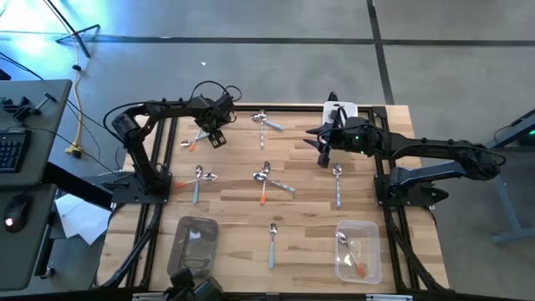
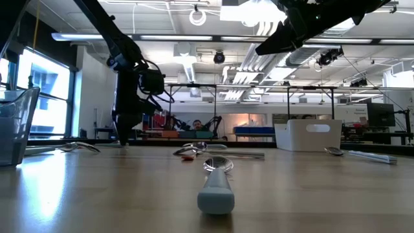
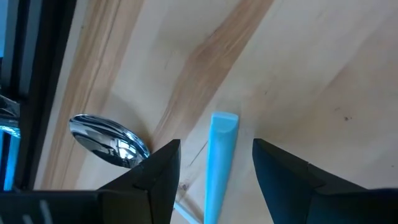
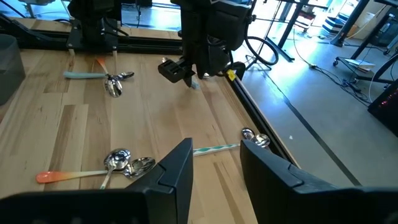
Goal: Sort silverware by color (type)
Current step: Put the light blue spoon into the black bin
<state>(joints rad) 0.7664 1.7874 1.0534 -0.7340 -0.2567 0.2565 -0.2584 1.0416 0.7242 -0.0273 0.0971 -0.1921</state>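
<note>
My left fingers straddle only the light blue handle's loose end, so I will lift clear and take the handle farther [image 3: 216, 198] along toward its bowl.
My left gripper [image 3: 216, 146] points down over the table's far left part [image 1: 216, 136] and is open. Its fingers stand on either side of the free end of a light blue spoon handle [image 3: 222, 140] that lies flat on the wood; a gap shows on both sides. The shiny bowl of another spoon [image 3: 109, 142] lies beside it. An orange-handled spoon [image 1: 192, 146] lies close by. My right gripper [image 4: 214, 165] hangs open above the table's far middle [image 1: 324, 155] with nothing between its fingers.
More spoons lie scattered: a pair at the left [image 1: 198, 178], a cluster in the middle [image 1: 266, 178], one silver [image 1: 337, 184], one blue near the front [image 1: 272, 242], two at the back [image 1: 266, 121]. Clear tubs [image 1: 358, 266] [image 1: 194, 226] stand in front, a white tub [image 1: 347, 107] at the back.
</note>
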